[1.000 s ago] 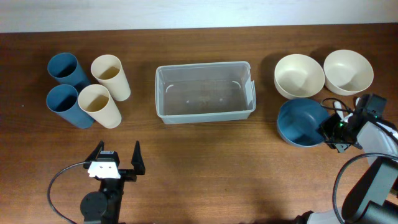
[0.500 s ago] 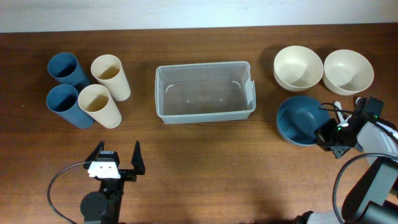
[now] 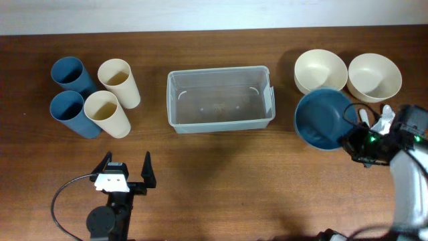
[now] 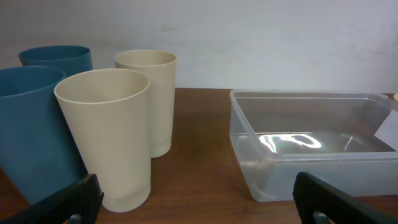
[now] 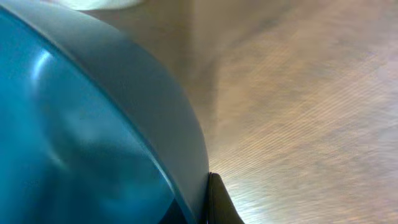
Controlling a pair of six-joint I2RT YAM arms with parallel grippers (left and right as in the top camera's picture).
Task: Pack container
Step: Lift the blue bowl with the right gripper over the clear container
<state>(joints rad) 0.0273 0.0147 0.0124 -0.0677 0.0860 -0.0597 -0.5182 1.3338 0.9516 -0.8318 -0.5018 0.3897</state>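
Next, my right hand releases the blue bowl around the middle of the clear plastic container's bottom [image 3: 224, 100]. The blue bowl is now lifted beside the container.
The clear plastic container [image 3: 221, 99] stands empty at the table's middle; it also shows at the right of the left wrist view [image 4: 311, 146]. My right gripper [image 3: 353, 142] is shut on the rim of a blue bowl [image 3: 323, 119] and holds it lifted and tilted, right of the container. In the right wrist view the blue bowl [image 5: 81, 124] fills the left side, with one dark finger [image 5: 219, 202] pressed against its outer wall. My left gripper [image 3: 126, 175] is open and empty near the front edge, left of centre.
Two cream bowls [image 3: 321, 72] [image 3: 374, 76] sit at the back right. Two blue cups [image 3: 72, 73] [image 3: 72, 112] and two cream cups [image 3: 119, 82] [image 3: 107, 114] stand at the left, close in front of my left gripper's camera [image 4: 109, 134].
My right gripper has lifted the blue bowl off the table and tilted it; the bowl now looks larger and nearer the cream bowl. The left arm has not moved.
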